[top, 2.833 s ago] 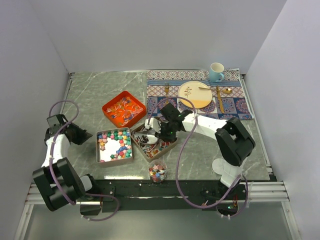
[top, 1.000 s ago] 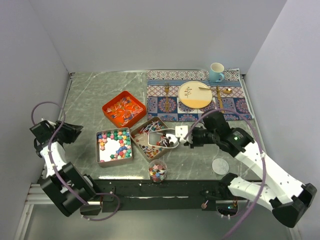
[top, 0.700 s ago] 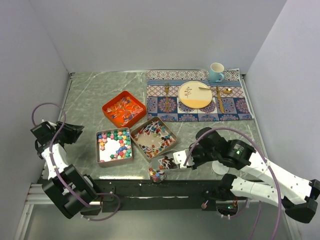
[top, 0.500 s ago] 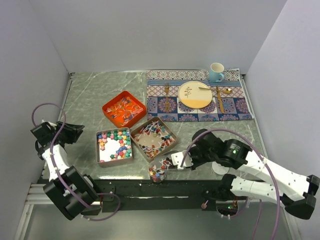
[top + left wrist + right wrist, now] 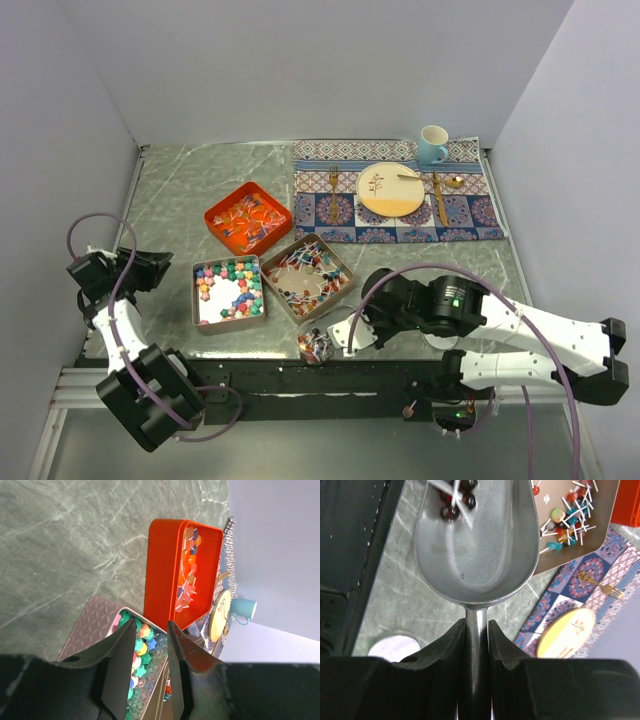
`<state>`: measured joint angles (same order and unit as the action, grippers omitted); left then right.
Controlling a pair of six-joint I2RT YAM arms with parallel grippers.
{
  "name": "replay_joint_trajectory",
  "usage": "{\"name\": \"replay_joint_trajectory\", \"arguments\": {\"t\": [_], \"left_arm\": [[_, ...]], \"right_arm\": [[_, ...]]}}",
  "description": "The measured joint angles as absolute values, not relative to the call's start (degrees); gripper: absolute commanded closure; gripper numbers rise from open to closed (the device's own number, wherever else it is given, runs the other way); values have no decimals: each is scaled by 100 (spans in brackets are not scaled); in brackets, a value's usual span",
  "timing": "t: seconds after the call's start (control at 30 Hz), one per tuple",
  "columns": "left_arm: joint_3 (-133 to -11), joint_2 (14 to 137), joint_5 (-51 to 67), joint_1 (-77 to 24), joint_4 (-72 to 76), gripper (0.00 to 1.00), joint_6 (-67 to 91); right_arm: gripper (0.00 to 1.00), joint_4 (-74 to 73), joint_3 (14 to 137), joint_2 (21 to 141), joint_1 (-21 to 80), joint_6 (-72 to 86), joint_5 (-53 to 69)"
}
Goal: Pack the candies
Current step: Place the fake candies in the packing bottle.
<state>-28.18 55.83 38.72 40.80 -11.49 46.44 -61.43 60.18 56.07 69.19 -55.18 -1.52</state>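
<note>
Next, my right gripper sets the metal scoop on the bare table (image 5: 472,288) between the round jar lid and the placemat.
My right gripper (image 5: 476,630) is shut on the handle of a metal scoop (image 5: 475,545). A few dark round stick candies (image 5: 455,500) lie at the scoop's far tip. In the top view the scoop (image 5: 333,338) is right beside a small clear jar (image 5: 314,347) of mixed candies at the table's front edge. A silver tray (image 5: 229,312) holds chunky coloured candies (image 5: 241,275). A brown tray (image 5: 307,275) holds stick candies. An orange tray (image 5: 248,217) holds stick candies. My left gripper (image 5: 152,268) is open and empty, left of the silver tray.
A round jar lid (image 5: 395,647) lies on the table right of the scoop. A patterned placemat (image 5: 470,215) at the back right carries a plate (image 5: 390,190), cutlery and a blue mug (image 5: 432,144). Grey walls close in both sides.
My right arm has carried the scoop from the brown tray up and over to the jar at the front edge. My left arm has shifted only slightly.
</note>
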Motion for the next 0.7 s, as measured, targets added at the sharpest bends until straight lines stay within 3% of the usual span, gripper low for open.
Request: {"name": "replay_joint_trajectory", "arguments": {"t": [0.7], "left_arm": [[-2740,5540,4125,4080,-781,60,5120]], "right_arm": [[100,-6613,6687,6464,7365,-5188,-1376]]}}
